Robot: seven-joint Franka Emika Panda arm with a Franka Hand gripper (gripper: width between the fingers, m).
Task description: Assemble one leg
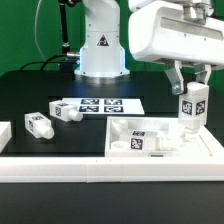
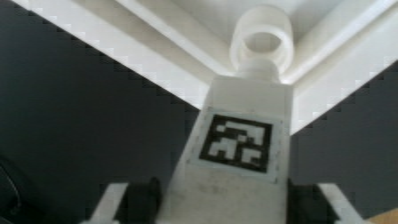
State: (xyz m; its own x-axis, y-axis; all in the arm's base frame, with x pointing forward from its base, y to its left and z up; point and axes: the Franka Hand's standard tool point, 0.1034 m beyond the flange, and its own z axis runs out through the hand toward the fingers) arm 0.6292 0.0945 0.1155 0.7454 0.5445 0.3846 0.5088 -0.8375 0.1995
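My gripper needs to lower the white leg into the round socket at the large white panel's corner (image 1: 193,144) (image 2: 267,44) next, as the leg is still above it and it's too early to let go.
My gripper (image 1: 190,87) is shut on a white leg (image 1: 190,110) with a tag on its side. It holds the leg upright over the right corner of the large white panel (image 1: 165,152) at the exterior view's right. In the wrist view the leg (image 2: 240,130) runs from between the fingers (image 2: 121,200) toward the panel's raised rim (image 2: 160,60). Its round end (image 2: 263,45) is at the corner; I cannot tell if it touches. A second leg (image 1: 140,141) lies inside the panel.
Two more legs (image 1: 40,123) (image 1: 68,112) lie on the black table at the exterior view's left, and a white part (image 1: 4,133) sits at the left edge. The marker board (image 1: 100,105) lies in the middle. The arm's base (image 1: 100,45) stands behind it.
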